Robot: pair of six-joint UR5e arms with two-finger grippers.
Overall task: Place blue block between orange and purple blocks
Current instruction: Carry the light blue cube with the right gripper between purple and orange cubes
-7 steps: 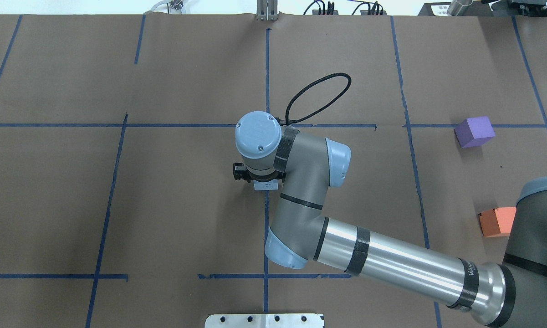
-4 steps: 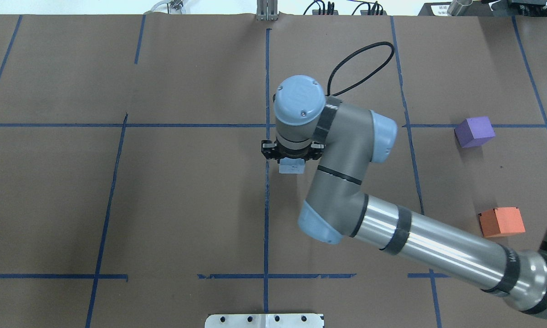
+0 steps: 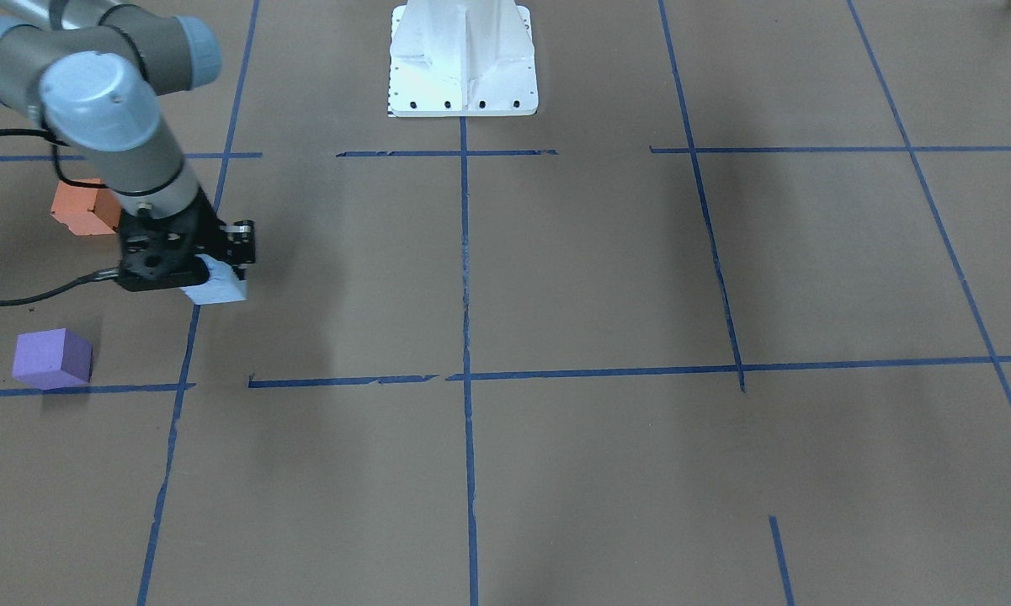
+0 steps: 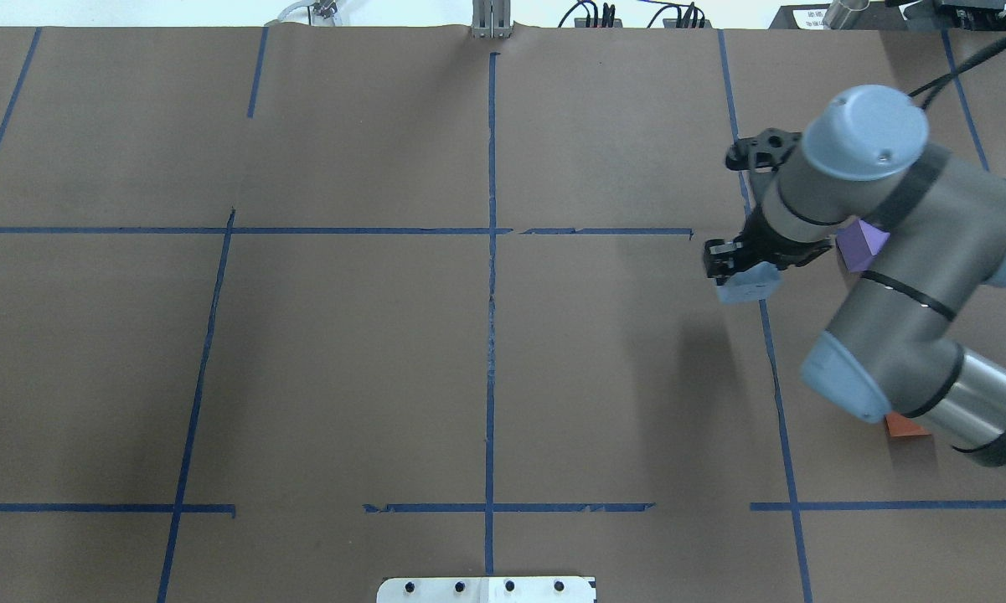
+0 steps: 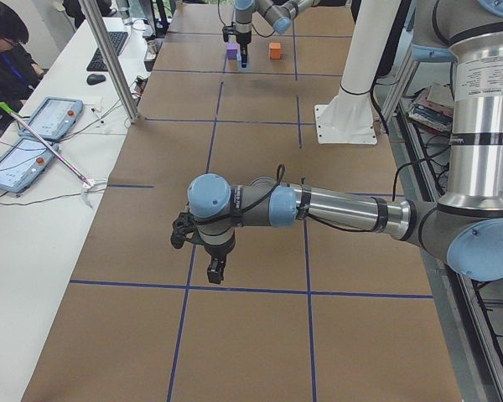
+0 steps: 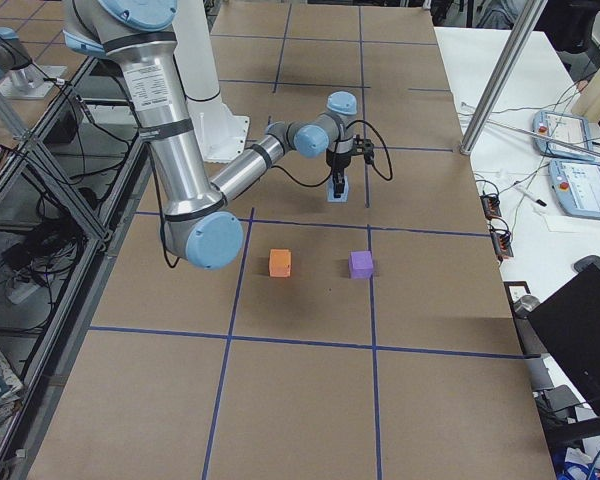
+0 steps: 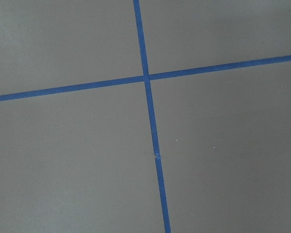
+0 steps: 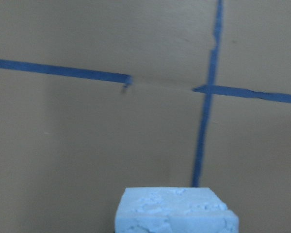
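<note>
I need to let go of the light blue block with my right gripper in the gap, nearer the orange block than the purple block (image 3: 68, 274).
My right gripper (image 4: 742, 270) is shut on the light blue block (image 4: 747, 286) and holds it above the table, over a blue tape line. The block also shows in the front view (image 3: 215, 289) and at the bottom of the right wrist view (image 8: 177, 211). The purple block (image 3: 50, 358) and the orange block (image 3: 80, 210) sit on the table just beyond it, with a gap between them (image 6: 320, 264). In the overhead view my arm covers most of the purple block (image 4: 861, 243) and the orange block (image 4: 903, 427). My left gripper (image 5: 215, 270) shows only in the exterior left view, so I cannot tell its state.
Blue tape lines (image 4: 490, 251) divide the brown table into squares. The white robot base plate (image 3: 463, 59) stands at the table's near edge. An operator (image 5: 4, 59) sits at a side table with tablets (image 5: 33, 138).
My right arm has swung right with the blue block, from the table's centre line to the tape line beside the purple block. It now covers parts of the purple and orange blocks.
</note>
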